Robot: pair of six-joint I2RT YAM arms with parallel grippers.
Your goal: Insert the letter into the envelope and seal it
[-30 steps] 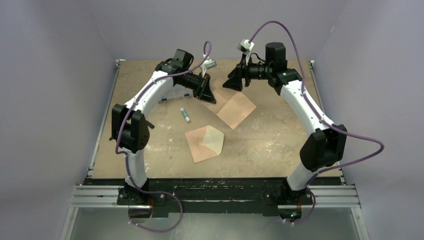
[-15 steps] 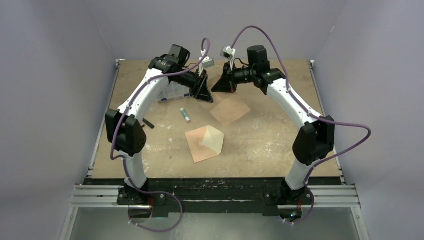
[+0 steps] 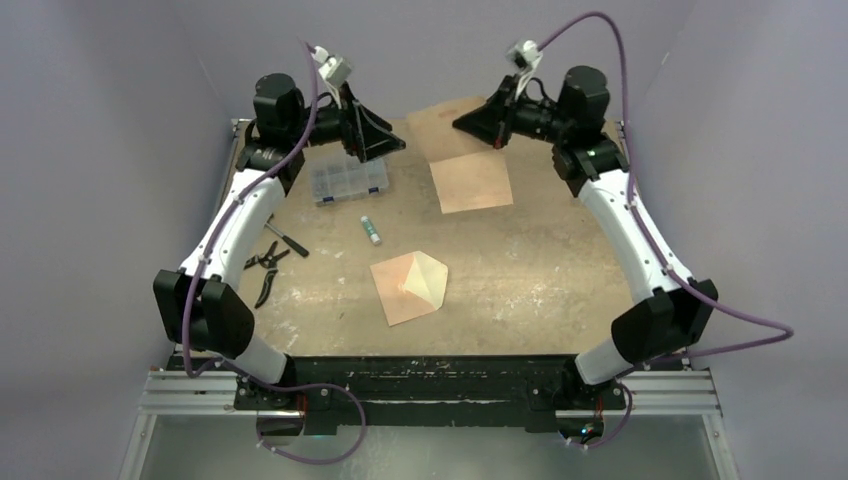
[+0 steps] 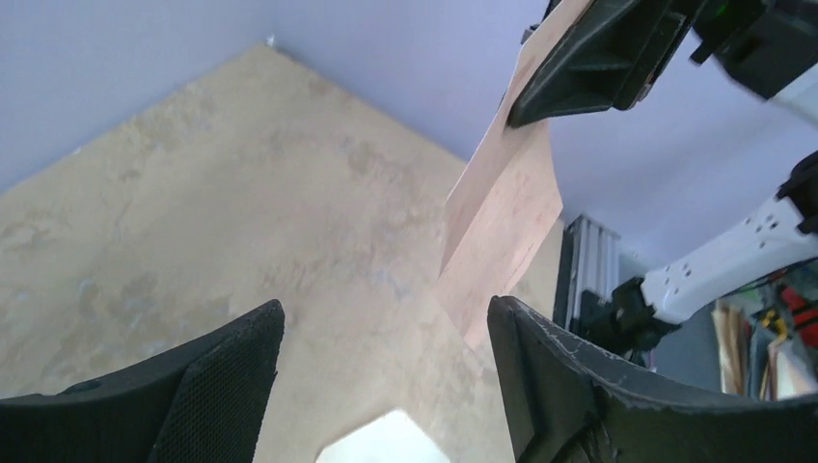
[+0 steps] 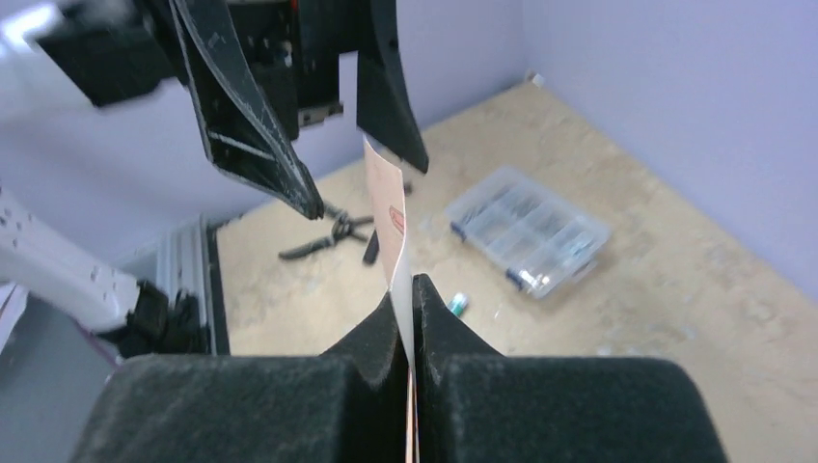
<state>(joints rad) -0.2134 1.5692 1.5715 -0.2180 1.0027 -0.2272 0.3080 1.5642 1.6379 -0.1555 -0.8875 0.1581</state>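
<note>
The letter's lower part hangs open under my right gripper, so next my left gripper pinches that part's side edge [image 3: 437, 187] before my right gripper takes a new grip to close it.
The letter [image 3: 472, 182] is a salmon-pink creased sheet held up by its far end, its lower part hanging free above the table. My right gripper [image 3: 478, 133] is shut on its upper part; in the right wrist view the fingers [image 5: 407, 289] pinch the sheet's edge [image 5: 389, 222]. My left gripper [image 3: 385, 150] hangs open to the left of the letter, nothing between its fingers [image 4: 222, 386]. From the left wrist the letter [image 4: 502, 222] hangs below the right gripper [image 4: 598, 58]. The envelope [image 3: 410, 285] lies flat mid-table, cream flap open.
A clear organizer box [image 3: 348, 182] sits at the back left under the left gripper. A glue stick [image 3: 372, 231] lies between it and the envelope. Black pliers [image 3: 265, 270] lie by the left edge. The table's back wall stands close behind both grippers.
The left gripper opened, let go of the letter and swung back to the left. The right gripper shut on the letter and drew it up and to the right.
</note>
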